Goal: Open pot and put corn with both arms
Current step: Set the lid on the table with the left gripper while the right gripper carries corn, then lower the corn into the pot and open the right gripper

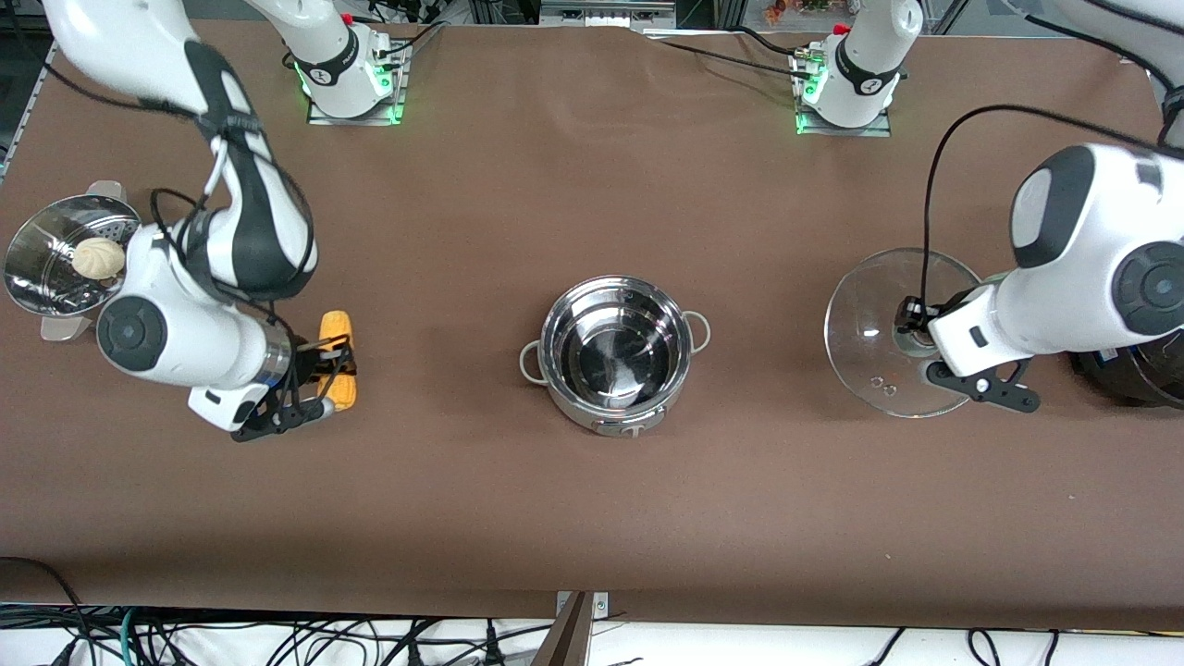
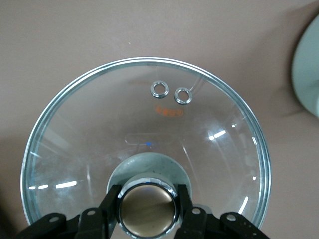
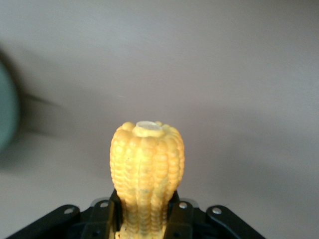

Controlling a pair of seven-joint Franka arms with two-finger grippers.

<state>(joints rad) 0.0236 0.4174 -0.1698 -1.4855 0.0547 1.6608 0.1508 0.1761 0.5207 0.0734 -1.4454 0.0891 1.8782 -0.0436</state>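
My right gripper is going to set the corn down on the shiny bottom of the open steel pot (image 1: pixel 610 367).
The steel pot (image 1: pixel 601 421) stands open and empty at the table's middle. Its glass lid (image 1: pixel 869 324) is off the pot, toward the left arm's end of the table. My left gripper (image 1: pixel 916 335) is shut on the lid's silver knob (image 2: pixel 148 208), with a finger on each side, and the lid (image 2: pixel 149 124) hangs tilted over bare table. My right gripper (image 1: pixel 326 363) is shut on the orange-yellow corn (image 1: pixel 338 365) toward the right arm's end. In the right wrist view the corn (image 3: pixel 147 164) sticks out from between the fingers (image 3: pixel 107 219). It is held clear of the table.
A perforated steamer basket (image 1: pixel 37 268) with a white bun (image 1: pixel 98 257) stands beside the right arm. A large black cooker (image 1: pixel 1133 375) sits at the table's edge under the left arm. Both arm bases stand along the table's edge farthest from the front camera.
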